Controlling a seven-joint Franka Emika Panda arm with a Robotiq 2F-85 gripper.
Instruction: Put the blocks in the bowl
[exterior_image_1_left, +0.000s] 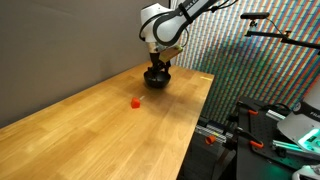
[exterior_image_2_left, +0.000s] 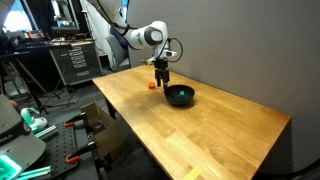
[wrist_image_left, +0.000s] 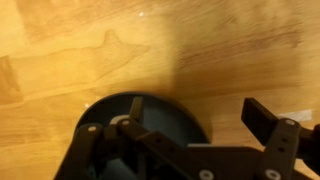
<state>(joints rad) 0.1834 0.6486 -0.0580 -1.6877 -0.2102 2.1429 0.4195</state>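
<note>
The gripper will next move to the red block on the table near the black bowl and close on the red block's sides (exterior_image_1_left: 136, 103).
The black bowl (exterior_image_1_left: 157, 81) sits near the far end of the wooden table and shows in both exterior views (exterior_image_2_left: 179, 97). My gripper (exterior_image_1_left: 157, 68) hangs just above it, over its rim (exterior_image_2_left: 162, 78). In the wrist view the gripper (wrist_image_left: 200, 110) is open and empty, with the bowl (wrist_image_left: 170, 118) under its left finger. The red block (exterior_image_1_left: 134, 101) (exterior_image_2_left: 148, 86) lies on the table a short way from the bowl. A small green speck (exterior_image_2_left: 184, 92) inside the bowl may be the dark green block; it does not show in the wrist view.
The wooden table (exterior_image_1_left: 100, 130) runs long, with its edge beside equipment and cables (exterior_image_1_left: 260, 130). A textured wall panel (exterior_image_1_left: 230, 50) stands behind the bowl. Racks and gear (exterior_image_2_left: 60, 60) stand off the table's far side.
</note>
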